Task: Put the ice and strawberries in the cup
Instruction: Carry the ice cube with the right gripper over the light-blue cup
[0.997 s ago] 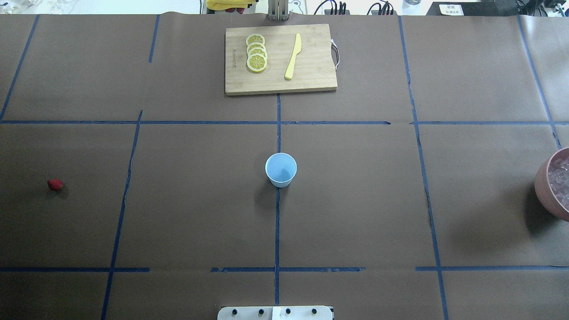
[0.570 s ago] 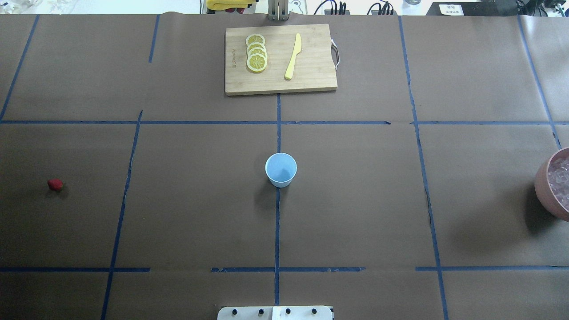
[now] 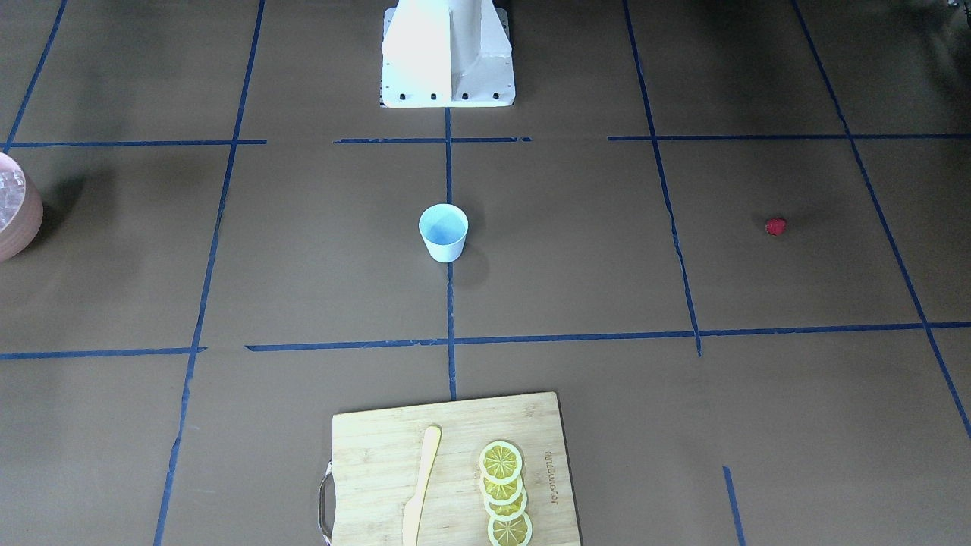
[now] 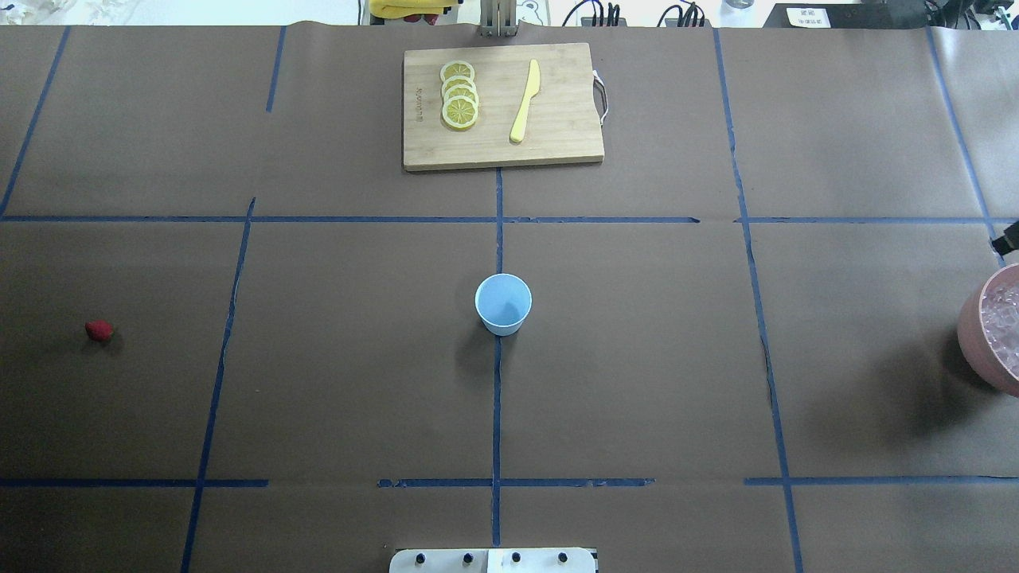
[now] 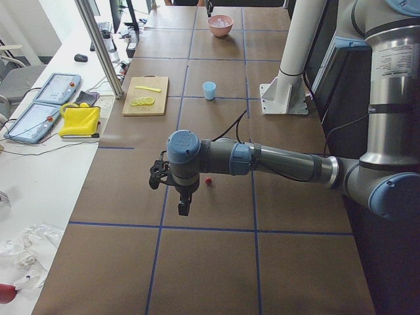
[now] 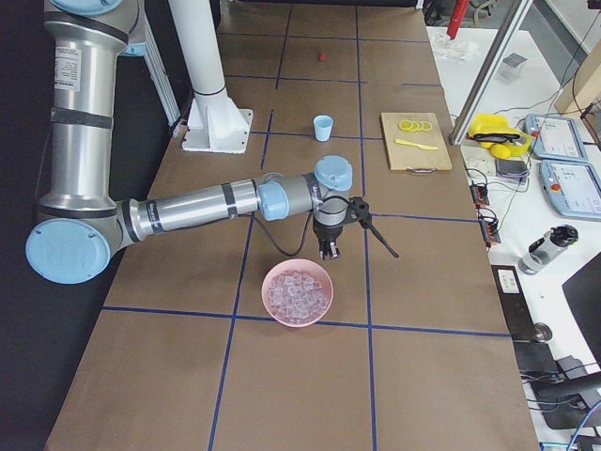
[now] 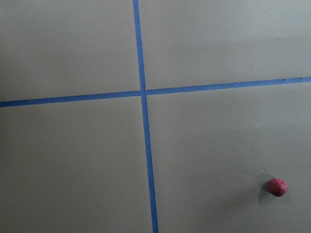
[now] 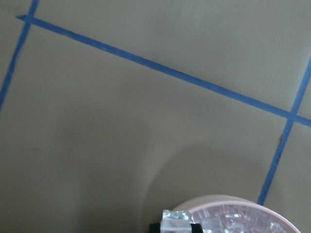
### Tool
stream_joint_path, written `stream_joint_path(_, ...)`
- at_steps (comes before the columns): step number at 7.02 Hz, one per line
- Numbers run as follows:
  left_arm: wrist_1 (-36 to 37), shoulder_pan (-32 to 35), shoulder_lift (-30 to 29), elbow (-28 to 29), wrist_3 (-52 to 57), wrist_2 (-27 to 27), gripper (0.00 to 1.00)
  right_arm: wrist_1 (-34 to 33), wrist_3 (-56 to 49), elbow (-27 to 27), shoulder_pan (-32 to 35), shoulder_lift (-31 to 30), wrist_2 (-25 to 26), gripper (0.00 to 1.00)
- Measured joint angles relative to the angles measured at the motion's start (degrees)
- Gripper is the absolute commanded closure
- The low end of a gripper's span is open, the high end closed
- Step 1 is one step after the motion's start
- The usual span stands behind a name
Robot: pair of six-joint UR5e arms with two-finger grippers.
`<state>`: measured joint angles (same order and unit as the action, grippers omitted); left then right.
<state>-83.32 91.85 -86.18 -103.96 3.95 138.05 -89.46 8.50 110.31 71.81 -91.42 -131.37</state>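
Next, I let go of the ice, now held above the pink bowl, with my right gripper above the pale blue cup (image 3: 443, 224) that stands on the blue tape line.
The pale blue cup (image 4: 503, 304) stands upright and empty at the table's middle; it also shows in the front view (image 3: 444, 232). The small red strawberry (image 4: 99, 330) lies on the table far to the left, also in the left wrist view (image 7: 277, 187). The rest of the ice (image 6: 297, 291) fills the pink bowl (image 4: 973, 334) at the right edge. My left gripper (image 5: 182, 207) hangs above the table close to the strawberry (image 5: 208, 181); I cannot tell if it is open or shut. My right gripper (image 6: 328, 250) hangs above the bowl; it holds a piece of ice.
A wooden cutting board (image 4: 557, 143) at the back middle carries lemon slices (image 4: 459, 95) and a yellow knife (image 4: 525, 102). The robot's white base (image 3: 447, 53) stands at the near table edge. Blue tape lines grid the brown table cover.
A dark tip of the right arm has come into the overhead view at the right edge above the bowl, and the shadow beside the bowl has shifted. Cup, strawberry and board have not moved.
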Motion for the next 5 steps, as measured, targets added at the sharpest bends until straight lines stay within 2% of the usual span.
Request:
stream_joint_path(2,0.0,-0.1,0.0,0.0,0.0,0.0,0.00,-0.5,17.1,0.5,-7.4,9.9,-0.9,1.00)
stream_joint_path(3,0.0,-0.1,0.1,0.0,0.0,0.0,0.00,-0.6,27.0,0.5,-12.8,15.2,0.6,1.00)
stream_joint_path(5,0.0,-0.1,0.1,0.0,0.0,0.0,0.00,-0.7,45.3,0.2,-25.7,25.4,8.8,1.00)
